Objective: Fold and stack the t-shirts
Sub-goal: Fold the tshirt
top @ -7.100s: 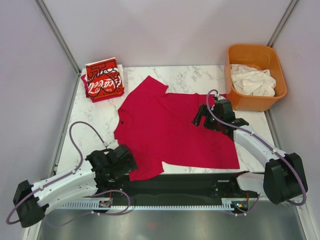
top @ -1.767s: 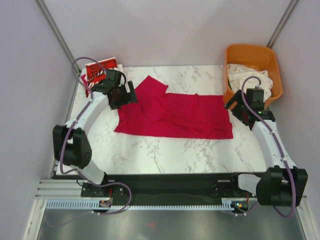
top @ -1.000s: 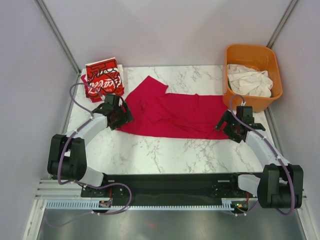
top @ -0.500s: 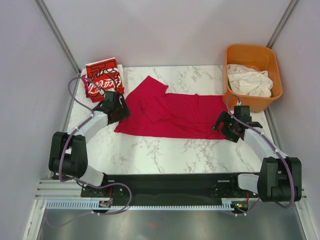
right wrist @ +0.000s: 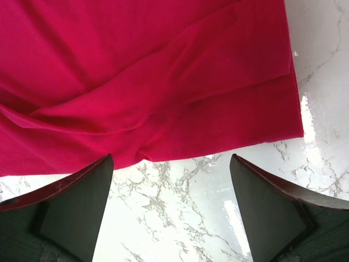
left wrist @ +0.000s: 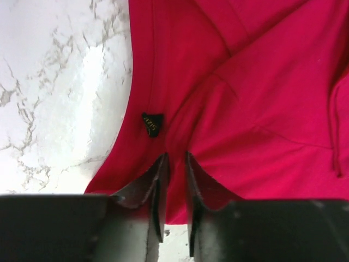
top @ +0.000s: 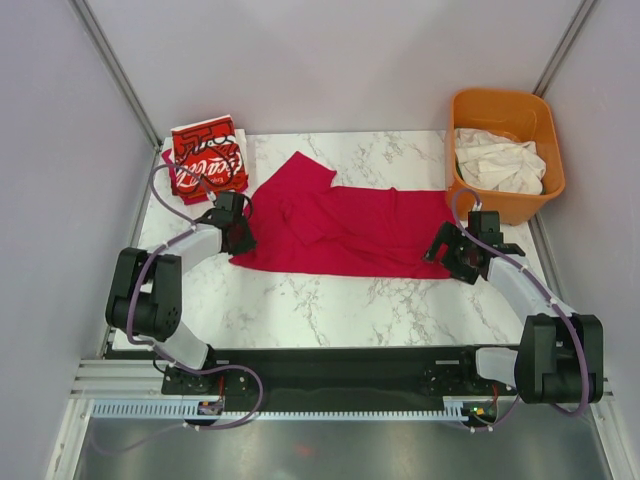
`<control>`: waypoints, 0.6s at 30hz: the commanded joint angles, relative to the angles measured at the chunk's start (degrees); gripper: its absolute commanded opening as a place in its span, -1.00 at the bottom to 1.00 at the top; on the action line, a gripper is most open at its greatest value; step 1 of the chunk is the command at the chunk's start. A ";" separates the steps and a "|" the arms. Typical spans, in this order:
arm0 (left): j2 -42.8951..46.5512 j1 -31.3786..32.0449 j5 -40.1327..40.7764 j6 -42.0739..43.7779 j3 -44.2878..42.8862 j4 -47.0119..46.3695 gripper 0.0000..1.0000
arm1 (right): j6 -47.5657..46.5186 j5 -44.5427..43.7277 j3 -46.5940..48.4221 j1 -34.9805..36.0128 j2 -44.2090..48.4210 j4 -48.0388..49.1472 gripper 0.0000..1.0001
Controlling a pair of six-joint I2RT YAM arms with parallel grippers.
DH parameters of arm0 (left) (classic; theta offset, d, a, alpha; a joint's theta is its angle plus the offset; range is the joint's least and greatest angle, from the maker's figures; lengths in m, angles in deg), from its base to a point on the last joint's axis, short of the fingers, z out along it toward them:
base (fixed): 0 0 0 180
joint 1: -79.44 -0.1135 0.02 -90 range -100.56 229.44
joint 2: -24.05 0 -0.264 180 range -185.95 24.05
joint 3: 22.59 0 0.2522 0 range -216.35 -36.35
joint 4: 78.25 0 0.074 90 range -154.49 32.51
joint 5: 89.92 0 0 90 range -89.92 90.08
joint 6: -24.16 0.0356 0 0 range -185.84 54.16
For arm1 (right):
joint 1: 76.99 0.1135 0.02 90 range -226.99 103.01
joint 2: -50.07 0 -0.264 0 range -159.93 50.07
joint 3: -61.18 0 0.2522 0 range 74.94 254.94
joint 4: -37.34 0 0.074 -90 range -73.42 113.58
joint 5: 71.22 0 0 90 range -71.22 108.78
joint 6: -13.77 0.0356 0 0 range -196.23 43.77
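Next, I open my left gripper, as it pinches a creased fold below the black label, then take the collar's near corner (top: 239, 263) and pull the crimson t-shirt straight.
The plain crimson t-shirt (top: 345, 232) lies folded in half lengthwise across the marble table (top: 330, 300), with one sleeve pointing to the far left. My left gripper (top: 238, 237) sits at its left edge. In the left wrist view the jaws (left wrist: 175, 158) are pinched on a fold of the red cloth (left wrist: 245, 109), just below a small black label (left wrist: 152, 124). My right gripper (top: 447, 250) stands open at the shirt's near right corner, and the right wrist view shows only marble between its fingers (right wrist: 170, 158), just off the red hem (right wrist: 136, 82). A folded Coca-Cola print t-shirt (top: 208, 160) rests at the far left corner.
An orange tub (top: 510, 105) at the far right holds crumpled off-white t-shirts (top: 503, 162). Bare marble runs along the near side of the red shirt. Grey walls close in the table on both sides.
My left gripper's jaws have closed from wide open onto the shirt's left edge. The right gripper slid slightly in toward the shirt's right corner and stays open.
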 commanded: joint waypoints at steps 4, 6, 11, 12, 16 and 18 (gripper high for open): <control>4.79 -0.17 -0.64 -0.83 5.86 -1.77 -0.42 | -1.23 0.19 0.94 0.25 -0.50 1.33 0.92; 7.43 -0.08 -0.46 -1.44 8.15 -1.77 -0.37 | -1.32 0.19 0.85 0.16 -0.32 1.42 0.93; 10.24 -0.17 2.26 -1.44 10.62 -1.59 0.44 | -1.23 0.72 1.03 0.16 -0.58 1.51 0.93; 10.51 -0.08 2.44 -1.44 10.62 -1.42 0.44 | -1.15 0.81 1.11 0.16 -0.59 1.59 0.93; 12.70 -0.08 2.44 -1.71 11.85 -1.41 0.44 | -1.15 0.63 0.85 1.92 0.03 1.51 0.93; 13.58 -0.08 2.44 -1.71 12.55 -1.41 0.44 | -1.15 0.46 0.76 1.83 0.03 1.59 0.93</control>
